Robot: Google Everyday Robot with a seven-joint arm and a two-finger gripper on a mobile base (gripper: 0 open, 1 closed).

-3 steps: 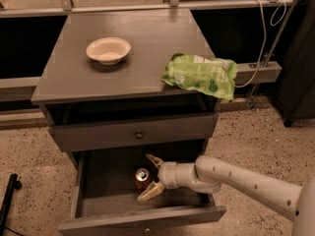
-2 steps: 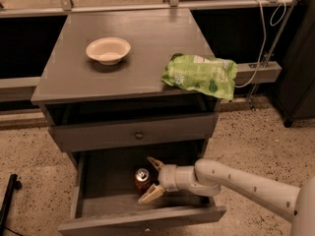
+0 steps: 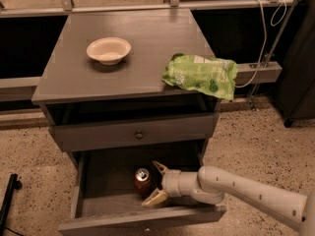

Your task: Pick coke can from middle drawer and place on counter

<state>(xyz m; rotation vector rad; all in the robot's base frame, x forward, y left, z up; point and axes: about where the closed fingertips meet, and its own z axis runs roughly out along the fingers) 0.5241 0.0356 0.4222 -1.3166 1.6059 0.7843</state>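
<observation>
Next, my gripper closes on the body of the coke can [image 3: 144, 186], because I need to bring the coke can up from the middle drawer to the counter.
The coke can [image 3: 142, 180] stands upright on the dark floor of the pulled-out middle drawer [image 3: 78, 195], its silver top showing. My gripper [image 3: 154, 183] is inside the drawer just right of the can, open, with one cream finger behind the can and the other in front of it. The fingers bracket the can's right side; I cannot tell whether they touch it. The white arm reaches in from the lower right. The counter [image 3: 142, 48] is the grey wood-grain top above.
A cream bowl [image 3: 109, 49] sits on the counter at the left. A green chip bag [image 3: 201, 75] lies at the counter's right edge, overhanging it. A closed drawer front with a round knob [image 3: 139, 134] is above the open drawer. A black pole [image 3: 7, 200] stands at lower left.
The gripper has edged down and slightly right. The can has not moved.
</observation>
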